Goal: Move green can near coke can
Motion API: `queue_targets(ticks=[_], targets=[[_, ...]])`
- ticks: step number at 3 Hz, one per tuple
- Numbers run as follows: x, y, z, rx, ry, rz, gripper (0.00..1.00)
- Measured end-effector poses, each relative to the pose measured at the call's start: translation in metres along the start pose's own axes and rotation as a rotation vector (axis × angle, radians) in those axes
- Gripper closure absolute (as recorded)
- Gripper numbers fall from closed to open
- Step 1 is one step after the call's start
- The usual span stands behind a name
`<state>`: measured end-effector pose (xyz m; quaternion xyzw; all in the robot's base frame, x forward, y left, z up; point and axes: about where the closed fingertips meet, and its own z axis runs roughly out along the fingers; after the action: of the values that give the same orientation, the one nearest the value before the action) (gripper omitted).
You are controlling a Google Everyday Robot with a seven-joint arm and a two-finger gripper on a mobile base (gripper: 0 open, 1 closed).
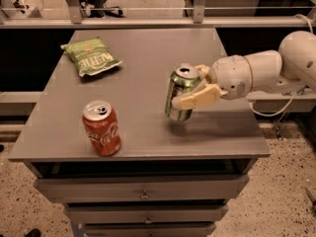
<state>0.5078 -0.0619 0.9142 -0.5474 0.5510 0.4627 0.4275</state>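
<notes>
Next, I release the green can on the bare tabletop [142, 135] beside the coke can, on my arm's side.
The green can [178, 94] has a silver top and is held tilted, a little above the grey table [143, 63], right of centre. My gripper [190, 89] comes in from the right on a white arm and is shut on the green can, one finger across its front. The coke can [101, 128] is red with white script and stands upright near the table's front left. A wide gap of bare tabletop lies between the two cans.
A flat green chip bag [91, 57] lies at the table's back left. The table has drawers [143, 187] under its front edge. A rail [148, 21] and chair legs stand behind the table. A cable [276, 107] hangs off to the right.
</notes>
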Motion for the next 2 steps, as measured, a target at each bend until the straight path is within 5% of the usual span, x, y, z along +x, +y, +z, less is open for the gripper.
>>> queue_targets(ticks=[2], targets=[[-0.001,0.040,0.050,-0.078,-0.026,-0.071,1.00]])
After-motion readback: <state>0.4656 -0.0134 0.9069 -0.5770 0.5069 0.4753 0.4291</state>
